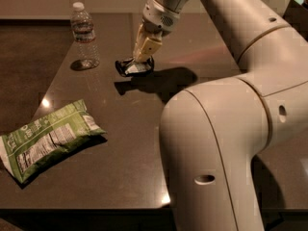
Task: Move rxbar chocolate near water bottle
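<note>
The robot's gripper should release the rxbar chocolate on the dark table (116, 70) between the base of the water bottle and the shadow of the robot's arm.
The rxbar chocolate (134, 67), a small black-wrapped bar with white lettering, hangs from my gripper (143, 57), which is shut on it just above the dark table (120, 143). The water bottle (84, 35), clear with a white cap, stands upright at the table's back left. The bar is a short way to the right of the bottle, apart from it. My arm reaches in from the upper right and its shadow falls on the table below the bar.
A large green chip bag (45, 139) lies flat at the table's front left, overhanging the left edge. My big white arm link (216, 143) fills the right foreground. The table's left edge runs diagonally below the bottle.
</note>
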You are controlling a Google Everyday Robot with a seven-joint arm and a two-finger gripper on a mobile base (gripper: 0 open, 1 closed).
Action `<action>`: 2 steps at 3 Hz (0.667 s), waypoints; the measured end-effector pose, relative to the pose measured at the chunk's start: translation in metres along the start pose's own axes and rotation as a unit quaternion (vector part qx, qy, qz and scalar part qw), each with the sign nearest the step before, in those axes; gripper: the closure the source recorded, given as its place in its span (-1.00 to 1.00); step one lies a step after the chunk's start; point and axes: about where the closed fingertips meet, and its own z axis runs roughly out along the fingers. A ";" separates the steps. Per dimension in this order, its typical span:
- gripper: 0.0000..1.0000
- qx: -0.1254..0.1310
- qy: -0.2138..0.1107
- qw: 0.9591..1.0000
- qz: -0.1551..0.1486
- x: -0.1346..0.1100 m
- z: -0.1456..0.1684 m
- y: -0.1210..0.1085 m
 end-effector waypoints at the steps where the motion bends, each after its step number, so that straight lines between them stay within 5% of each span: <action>1: 1.00 0.007 -0.017 0.998 0.067 -0.004 -0.001 -0.003; 2: 1.00 0.028 -0.029 0.991 0.125 -0.002 -0.003 -0.012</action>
